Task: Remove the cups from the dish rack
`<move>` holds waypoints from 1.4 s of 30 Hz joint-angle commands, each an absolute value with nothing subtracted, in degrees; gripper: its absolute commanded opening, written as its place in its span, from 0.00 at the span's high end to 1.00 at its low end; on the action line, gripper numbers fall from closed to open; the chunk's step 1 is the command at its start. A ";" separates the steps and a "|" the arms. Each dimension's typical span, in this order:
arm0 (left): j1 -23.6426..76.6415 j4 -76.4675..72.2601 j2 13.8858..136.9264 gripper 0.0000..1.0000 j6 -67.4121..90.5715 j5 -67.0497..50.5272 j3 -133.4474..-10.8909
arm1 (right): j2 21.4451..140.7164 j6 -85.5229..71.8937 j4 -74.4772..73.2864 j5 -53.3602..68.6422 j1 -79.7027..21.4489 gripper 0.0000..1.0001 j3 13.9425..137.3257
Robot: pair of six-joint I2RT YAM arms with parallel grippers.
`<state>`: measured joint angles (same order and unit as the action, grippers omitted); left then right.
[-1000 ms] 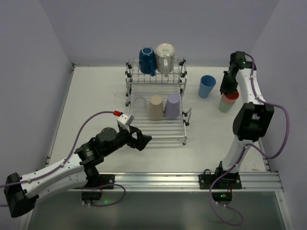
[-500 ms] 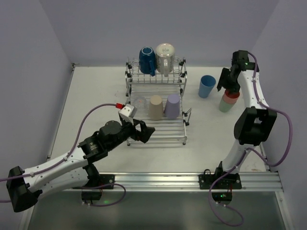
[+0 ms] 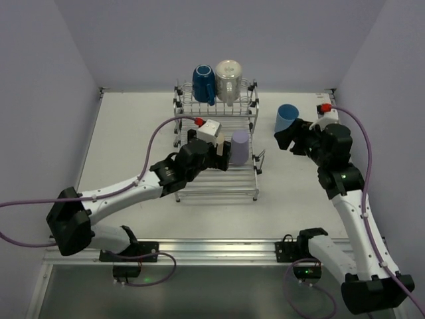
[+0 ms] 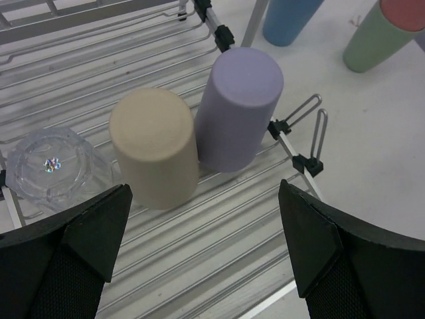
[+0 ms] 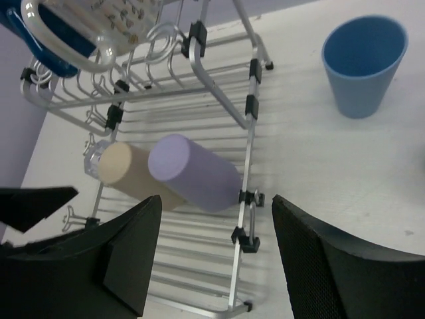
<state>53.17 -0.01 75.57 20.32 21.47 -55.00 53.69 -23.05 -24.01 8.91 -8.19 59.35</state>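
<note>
The tan cup is between the clear tumbler and the lavender cup. My left gripper needs to close around the upturned bottom end (image 3: 220,140) (image 4: 153,133) of that cup.
The chrome dish rack (image 3: 219,179) holds a clear tumbler (image 4: 53,166), a tan cup (image 4: 156,153) and a lavender cup (image 3: 239,147) upside down on its tray. A dark-blue mug (image 3: 204,83) and a clear glass mug (image 3: 228,81) sit on the raised tier. My left gripper (image 3: 221,159) is open above the tan cup, which it hides in the top view. My right gripper (image 3: 287,135) is open and empty, to the right of the rack, facing the lavender cup (image 5: 196,173). A light-blue cup (image 3: 287,118) stands on the table, as does a green cup (image 4: 375,43) with a pink one (image 4: 405,10) in it.
Two upright wire loops (image 3: 259,161) stick out at the rack's right side, between the lavender cup and my right gripper. The left arm's purple cable (image 3: 159,133) arcs over the rack's left edge. Walls close the table on three sides.
My left arm has swung forward over the rack to above the tan cup. My right arm has left the green and pink stack and moved up and left toward the rack.
</note>
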 commanded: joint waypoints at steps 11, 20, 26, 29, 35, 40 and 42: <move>47.29 -2.02 90.17 0.00 15.91 23.92 -67.14 | 40.25 -29.71 -9.32 24.52 -8.00 0.30 40.87; 46.76 -3.34 93.34 0.10 15.03 25.48 -67.41 | 40.34 -30.15 -8.53 26.45 -8.09 0.30 40.70; 46.76 -4.65 91.68 0.37 14.76 25.84 -65.31 | 39.20 -31.11 -9.23 26.28 -8.44 0.30 40.61; 46.93 -5.62 87.46 0.50 15.47 24.18 -63.02 | 38.50 -32.69 -8.53 26.54 -9.14 0.30 40.08; 47.81 -1.68 75.78 0.61 17.22 21.97 -60.04 | 38.67 -38.84 -0.98 30.05 -12.90 0.30 36.66; 48.08 -1.05 60.14 0.64 22.65 18.30 -55.64 | 39.20 -48.59 16.41 31.82 -18.36 0.26 31.30; 47.99 -3.15 55.40 0.65 25.39 16.45 -52.23 | 39.37 -52.10 22.98 31.47 -20.56 0.16 29.62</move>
<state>47.79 0.58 61.93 19.77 19.55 -55.70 39.29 -44.16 6.76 29.74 -18.26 31.16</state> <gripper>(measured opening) 0.686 0.792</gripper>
